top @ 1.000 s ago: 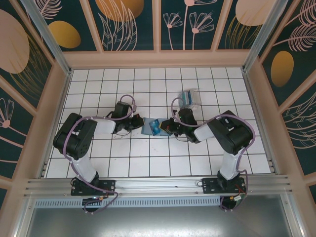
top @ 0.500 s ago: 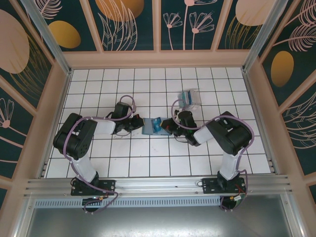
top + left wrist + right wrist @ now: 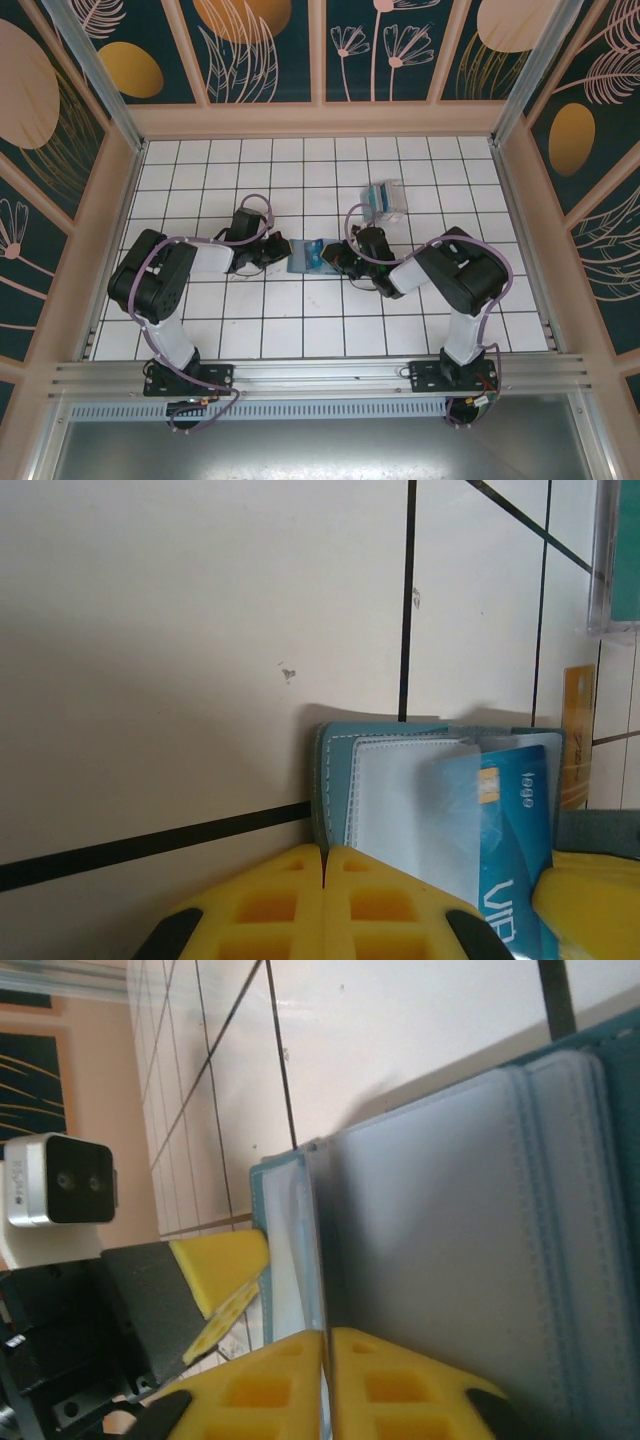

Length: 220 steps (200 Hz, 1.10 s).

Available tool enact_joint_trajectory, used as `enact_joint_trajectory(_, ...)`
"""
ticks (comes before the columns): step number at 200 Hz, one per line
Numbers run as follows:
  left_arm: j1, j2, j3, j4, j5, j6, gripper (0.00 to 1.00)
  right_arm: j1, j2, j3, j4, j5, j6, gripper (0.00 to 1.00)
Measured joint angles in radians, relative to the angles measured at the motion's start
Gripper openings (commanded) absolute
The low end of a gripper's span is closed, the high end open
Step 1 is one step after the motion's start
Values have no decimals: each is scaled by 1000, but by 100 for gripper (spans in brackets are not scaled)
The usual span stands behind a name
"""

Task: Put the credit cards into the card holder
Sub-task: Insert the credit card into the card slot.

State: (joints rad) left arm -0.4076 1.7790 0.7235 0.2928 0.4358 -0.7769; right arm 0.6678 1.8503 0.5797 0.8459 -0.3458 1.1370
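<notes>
The blue credit card is too shallow in the translucent pocket, so my right gripper should open, close at the card's outer edge (image 3: 548, 815) and push the card in deeper.
The card holder (image 3: 303, 256) lies open mid-table between both grippers, with a dark teal rim and a pale blue-grey inside (image 3: 400, 790) (image 3: 450, 1210). A blue credit card (image 3: 515, 820) sits partly under its translucent pocket. My left gripper (image 3: 277, 250) (image 3: 323, 858) is shut on the holder's teal left edge. My right gripper (image 3: 336, 262) (image 3: 326, 1340) comes from the right, its jaws almost together on a thin edge that looks like the blue card's. A tan-orange credit card (image 3: 578, 730) lies on the table beyond the holder.
A clear plastic box (image 3: 385, 200) (image 3: 618, 560) with more cards stands behind the right gripper. White tiled floor surrounds the holder. Patterned walls enclose the table on three sides.
The card holder has stayed lying flat, while the blue card on it has turned straighter. My right gripper has edged left toward it with the blue card. The left gripper has kept its hold.
</notes>
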Motion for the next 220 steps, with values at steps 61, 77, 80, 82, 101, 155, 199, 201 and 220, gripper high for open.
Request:
enact_joint_trajectory(61, 0, -23, -18, -5, -27, -11, 0, 2, -84, 48, -228, -14, -132, 18)
enact_joint_trajectory(77, 0, -23, -19, -4, -27, -14, 0, 2, -84, 71, -283, -15, -173, 6)
enact_joint_trajectory(80, 0, -23, -19, -3, -27, -14, 0, 2, -84, 73, -290, -18, -180, 5)
enact_joint_trajectory(82, 0, -23, -19, -3, -27, -14, 0, 2, -84, 77, -298, -18, -181, 4)
enact_joint_trajectory(101, 0, -23, -23, 6, -26, -19, 0, 2, -79, 100, -328, -34, -207, 0)
enact_joint_trajectory(155, 0, -23, -25, 11, -26, -21, 0, 1, -11, 179, -386, -103, -268, 0)
enact_joint_trajectory(199, 0, -23, -25, 11, -26, -21, 0, -6, 25, 234, -431, -177, -280, 0)
enact_joint_trajectory(201, 0, -23, -25, 11, -26, -21, 0, -6, 26, 235, -433, -178, -280, 0)
enact_joint_trajectory(220, 0, -23, -30, 18, -26, -22, 0, -6, 28, 245, -448, -182, -285, 0)
